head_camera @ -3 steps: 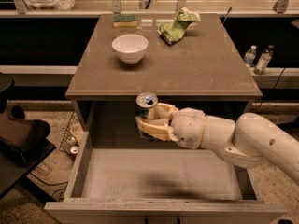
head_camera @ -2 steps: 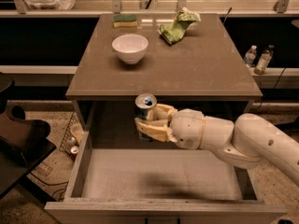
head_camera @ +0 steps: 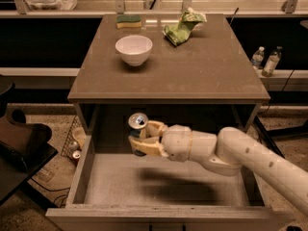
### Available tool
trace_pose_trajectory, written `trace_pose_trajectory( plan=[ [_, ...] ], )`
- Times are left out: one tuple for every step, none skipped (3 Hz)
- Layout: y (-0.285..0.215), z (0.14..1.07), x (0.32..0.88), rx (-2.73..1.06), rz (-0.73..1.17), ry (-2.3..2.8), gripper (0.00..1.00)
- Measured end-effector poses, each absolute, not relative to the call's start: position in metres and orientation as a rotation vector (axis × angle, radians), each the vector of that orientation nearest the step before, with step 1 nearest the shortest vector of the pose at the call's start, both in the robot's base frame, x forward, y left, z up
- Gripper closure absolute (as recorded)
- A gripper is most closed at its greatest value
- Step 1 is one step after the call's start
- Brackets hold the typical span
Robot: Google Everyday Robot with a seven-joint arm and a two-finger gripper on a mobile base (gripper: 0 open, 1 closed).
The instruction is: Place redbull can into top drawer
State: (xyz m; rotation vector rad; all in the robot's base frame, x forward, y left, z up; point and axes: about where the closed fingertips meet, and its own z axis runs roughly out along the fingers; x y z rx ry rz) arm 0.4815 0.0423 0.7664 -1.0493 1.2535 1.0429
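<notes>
Next, my gripper releases the redbull can, now hanging over the open top drawer, on the pale drawer's bottom near the side [head_camera: 124, 174] opposite my arm.
The redbull can [head_camera: 138, 121] shows its shiny silver top and is held upright in my gripper [head_camera: 144, 138]. The cream fingers [head_camera: 150, 149] are shut around its body. The white arm reaches in from the right. The can hangs over the back left part of the open top drawer [head_camera: 120, 189], above its pale floor and just under the cabinet top's front edge. The can's lower body is partly hidden by the fingers.
On the cabinet top [head_camera: 207, 76] stand a white bowl [head_camera: 134, 49], a green-yellow sponge [head_camera: 128, 21] and a crumpled green bag [head_camera: 184, 26]. Two clear bottles [head_camera: 264, 60] stand at the right. Small cans [head_camera: 76, 150] lie on the floor left of the drawer.
The gripper with the can has moved slightly left and down over the drawer. Nothing else has moved.
</notes>
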Motion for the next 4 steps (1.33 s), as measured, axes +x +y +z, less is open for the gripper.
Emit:
trace_pose_trajectory(
  plan=[
    [0.066, 0.723, 0.485, -1.089, 1.129, 1.205, 1.0],
    [0.066, 0.723, 0.485, -1.09, 1.129, 1.205, 1.0],
    [0.078, 0.697, 0.477, -1.086, 1.147, 1.221, 1.0],
    [0.096, 0.662, 0.469, -1.118, 1.179, 1.242, 1.0]
  ],
)
